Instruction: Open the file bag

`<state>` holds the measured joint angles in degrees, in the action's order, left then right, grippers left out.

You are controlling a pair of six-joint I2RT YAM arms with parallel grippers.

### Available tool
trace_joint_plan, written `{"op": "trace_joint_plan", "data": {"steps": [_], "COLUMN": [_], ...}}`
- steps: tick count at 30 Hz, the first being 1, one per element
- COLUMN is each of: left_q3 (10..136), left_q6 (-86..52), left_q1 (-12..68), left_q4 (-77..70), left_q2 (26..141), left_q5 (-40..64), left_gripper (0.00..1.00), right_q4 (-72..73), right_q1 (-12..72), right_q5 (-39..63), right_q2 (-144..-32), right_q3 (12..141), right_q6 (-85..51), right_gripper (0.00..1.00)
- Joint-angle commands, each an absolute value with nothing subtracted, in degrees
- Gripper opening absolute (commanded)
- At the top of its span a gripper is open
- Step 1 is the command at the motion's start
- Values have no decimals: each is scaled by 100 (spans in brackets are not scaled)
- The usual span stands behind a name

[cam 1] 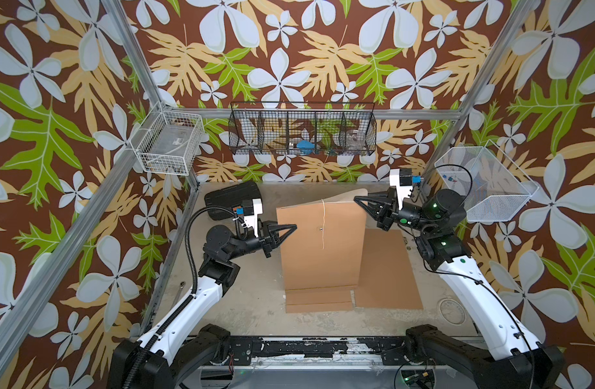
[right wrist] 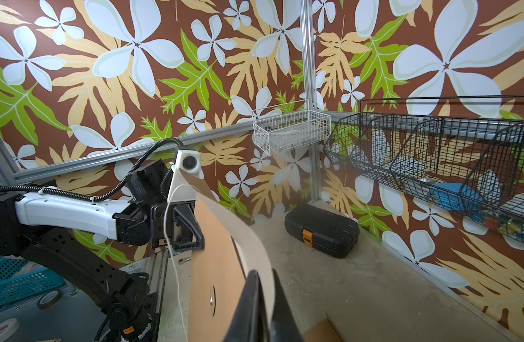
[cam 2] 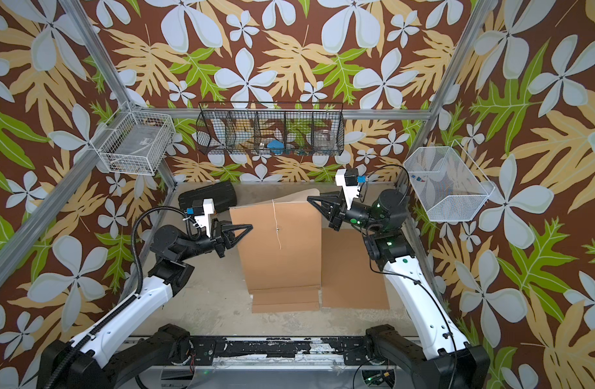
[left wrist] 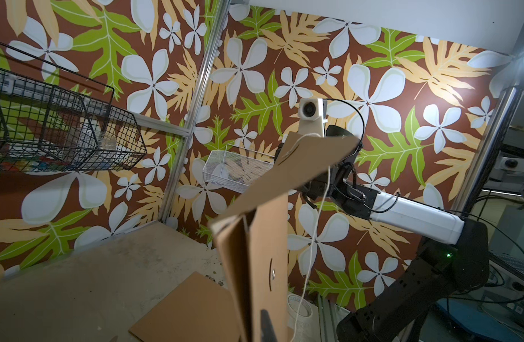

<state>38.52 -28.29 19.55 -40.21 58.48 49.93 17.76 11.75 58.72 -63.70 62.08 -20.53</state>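
Note:
Next, I take the top corner [cam 1: 280, 210] with my left gripper, because the flap is open only at my right gripper's end while my left gripper holds the side edge low.
The file bag [cam 1: 319, 256] is a brown kraft envelope held up off the table between both arms, seen in both top views [cam 2: 279, 262]. My left gripper [cam 1: 294, 226] is shut on its left edge; in the left wrist view the bag [left wrist: 266, 251] stands edge-on in the jaws. My right gripper [cam 1: 356, 198] is shut on the flap [cam 1: 348, 194], which curls back away from the bag's front. The right wrist view shows the flap [right wrist: 240, 225] pinched between my fingers [right wrist: 251, 296]. A white string [cam 1: 323, 222] hangs loose past the metal button [cam 1: 320, 229].
More brown sheets [cam 1: 387, 269] lie flat on the table under and right of the bag. A black case [cam 1: 232, 197] sits at the back left. A black wire basket [cam 1: 302, 129] and two white baskets [cam 1: 168, 141] [cam 1: 484, 182] hang on the walls. A tape roll [cam 1: 452, 310] lies front right.

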Motion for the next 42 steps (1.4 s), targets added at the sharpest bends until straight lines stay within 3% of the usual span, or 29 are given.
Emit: {"op": "trace_joint_plan", "data": {"steps": [1,9,15,22,29,36,42], "left_q3": [3867,3753,3813,4131,4315,4302,4311], "left_q6": [-2681,-3041,-3278,-3407,-3729,-3920,-3924], "left_q1": [1945,1945,1946,1945,1944,1942,1947], "left_q4": [-4006,-4574,-4949,-5214,-5677,-5940,-5944], "left_q2": [5819,5821,5796,5885,6199,6346,6293], "left_q5": [4857,4784,4736,4708,4821,4904,4829], "left_gripper": [0,1,21,27,26,1,0], "right_q4": [1851,1751,1676,1722,1722,1707,1625], "right_q1": [1178,1178,1178,1178,1173,1176,1178], "right_q5": [5950,5946,5889,5862,5871,5889,5832], "right_q2": [-6338,-6319,-6311,-6308,-6297,-6310,-6328], "right_q3": [6214,6188,6181,6118,6117,6117,6100], "right_q6": [-1987,-1857,-1758,-1780,-1802,-1768,-1679], "right_gripper": [4,0,0,0,0,0,0]}}
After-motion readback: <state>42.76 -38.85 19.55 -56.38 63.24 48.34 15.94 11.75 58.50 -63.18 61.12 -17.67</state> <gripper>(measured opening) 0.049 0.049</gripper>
